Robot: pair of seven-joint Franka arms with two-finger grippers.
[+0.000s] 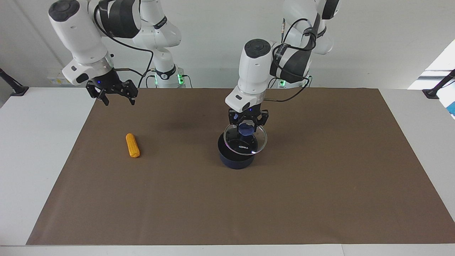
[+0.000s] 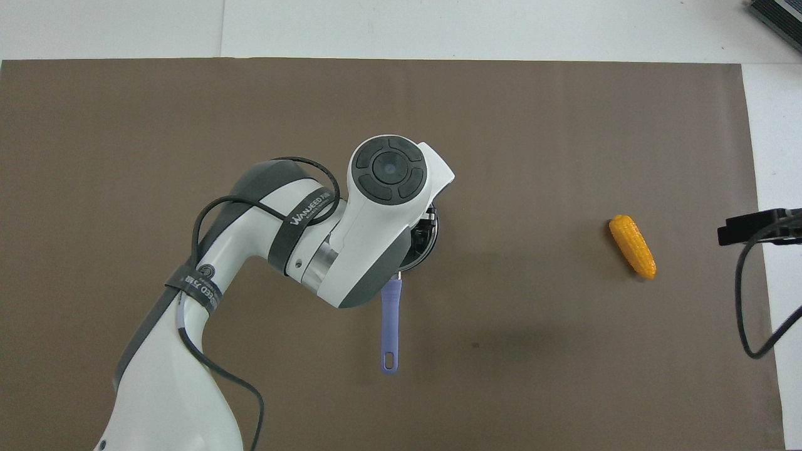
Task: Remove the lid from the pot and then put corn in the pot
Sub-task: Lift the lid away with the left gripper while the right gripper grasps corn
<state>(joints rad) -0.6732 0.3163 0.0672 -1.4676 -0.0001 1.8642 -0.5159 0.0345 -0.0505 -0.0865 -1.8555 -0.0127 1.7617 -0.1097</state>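
Observation:
The orange-yellow corn is next for my right gripper, which should move to it and close across the corn's middle (image 2: pixel 631 244), between its two ends.
The dark navy pot (image 1: pixel 236 158) stands mid-table on the brown mat; in the overhead view only its blue handle (image 2: pixel 391 326) shows clearly, pointing toward the robots. My left gripper (image 1: pixel 246 127) is shut on the blue knob of the clear glass lid (image 1: pixel 245 140), which hangs tilted just above the pot, clear of its rim. The orange-yellow corn (image 1: pixel 132 145) (image 2: pixel 633 246) lies on the mat toward the right arm's end. My right gripper (image 1: pixel 114 95) hangs open in the air over the mat's side edge at the right arm's end, apart from the corn.
A brown mat (image 1: pixel 320 199) covers most of the white table. A dark object (image 2: pixel 777 15) sits at the table corner farthest from the robots at the right arm's end. The left arm (image 2: pixel 301 238) covers the pot from above.

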